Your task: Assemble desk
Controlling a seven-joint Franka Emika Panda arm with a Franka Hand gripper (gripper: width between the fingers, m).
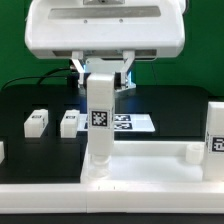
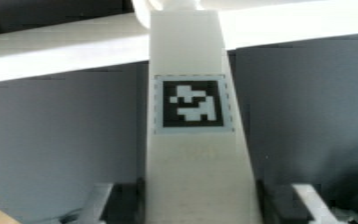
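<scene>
Next, I will lower the tagged white leg onto the tabletop's corner [image 1: 97, 176] just below its lower end; it's too early to let go.
The white desk tabletop [image 1: 150, 165] lies along the front of the exterior view, raised rim up. A white square leg [image 1: 100, 125] with a black-and-white tag hangs upright just above it near its left part. My gripper [image 1: 103, 82] is shut on this leg's upper end. In the wrist view the leg [image 2: 194, 110] runs between my fingers [image 2: 133, 200] down toward the white tabletop [image 2: 51, 55]. My gripper [image 2: 197, 208] closes on both of its sides. A second leg [image 1: 215, 135] stands upright at the tabletop's right end.
Two more tagged legs [image 1: 38, 122] [image 1: 70, 122] lie on the black table behind the tabletop, on the exterior view's left. The marker board [image 1: 135, 123] lies flat behind the held leg. A white piece [image 1: 2, 150] shows at the left edge.
</scene>
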